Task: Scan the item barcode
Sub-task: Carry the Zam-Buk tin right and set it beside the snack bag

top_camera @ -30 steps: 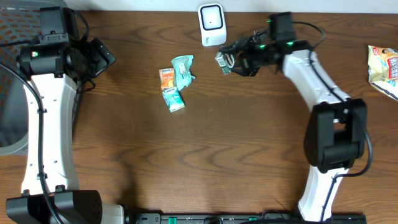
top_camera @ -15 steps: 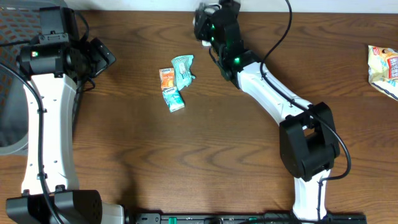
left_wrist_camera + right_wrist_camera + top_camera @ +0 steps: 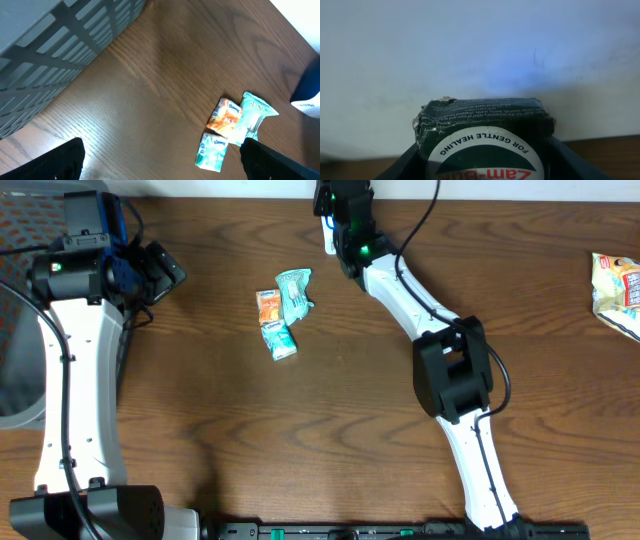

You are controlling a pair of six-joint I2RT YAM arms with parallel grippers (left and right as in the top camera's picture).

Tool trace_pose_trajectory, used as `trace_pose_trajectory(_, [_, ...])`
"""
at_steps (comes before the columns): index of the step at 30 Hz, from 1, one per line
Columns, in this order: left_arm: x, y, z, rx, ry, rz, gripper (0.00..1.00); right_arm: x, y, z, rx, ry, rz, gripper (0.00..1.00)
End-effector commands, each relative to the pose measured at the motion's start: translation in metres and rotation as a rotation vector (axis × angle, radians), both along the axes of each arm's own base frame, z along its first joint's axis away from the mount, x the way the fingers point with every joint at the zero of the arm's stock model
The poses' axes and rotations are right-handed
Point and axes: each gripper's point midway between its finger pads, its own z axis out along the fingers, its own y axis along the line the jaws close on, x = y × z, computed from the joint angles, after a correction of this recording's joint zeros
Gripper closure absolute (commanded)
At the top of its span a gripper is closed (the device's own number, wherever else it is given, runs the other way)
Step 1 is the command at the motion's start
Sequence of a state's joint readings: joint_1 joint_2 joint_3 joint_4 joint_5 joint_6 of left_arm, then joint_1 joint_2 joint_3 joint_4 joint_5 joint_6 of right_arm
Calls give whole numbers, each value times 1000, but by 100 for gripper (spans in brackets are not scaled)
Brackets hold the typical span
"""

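The robot's right gripper will release the Zam-Buk box on the bare wood (image 3: 549,282) next to the snack bag, toward the white scanner. The box is now held over the white scanner.
The item is a dark green Zam-Buk box (image 3: 485,132), round white label toward the camera, and my right gripper (image 3: 482,162) is shut on it by its sides. A white surface with a bluish glow fills the view just ahead of the box. Overhead, my right gripper (image 3: 338,205) hovers at the table's far edge over the white scanner (image 3: 328,242), of which only a sliver shows; the box is hidden under the wrist. My left gripper (image 3: 160,270) stands open and empty at the far left, its dark fingertips (image 3: 62,160) spread wide above bare wood.
An orange tissue pack (image 3: 268,305), a teal pouch (image 3: 294,290) and a teal Kleenex pack (image 3: 281,338) lie together left of the scanner. A snack bag (image 3: 615,290) sits at the right edge. A grey basket (image 3: 50,50) stands on the table's left side.
The right arm has swung left with the box, from right of the scanner to directly over it. The left arm has not moved.
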State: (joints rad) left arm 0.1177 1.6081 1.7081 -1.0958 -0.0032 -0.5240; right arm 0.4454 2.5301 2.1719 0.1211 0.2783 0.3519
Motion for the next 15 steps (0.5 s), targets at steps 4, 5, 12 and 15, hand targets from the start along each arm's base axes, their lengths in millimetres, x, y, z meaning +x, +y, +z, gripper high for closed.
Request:
trace_pose_trajectory(4, [-2,2,3,3,-5,11,2,5,-15,11,-111,-28,-53,52])
trace_pose_trajectory(5, [-2,2,3,3,-5,11,2,6,-21,14,-118,-34,-79,53])
trace_pose_trajectory(12, [-2,2,3,3,-5,11,2,5,-119,53,-189,55,-249,50])
trace_pose_trajectory(15, [-2,2,3,3,-5,11,2,-4,-177,58,-225,150,-319,49])
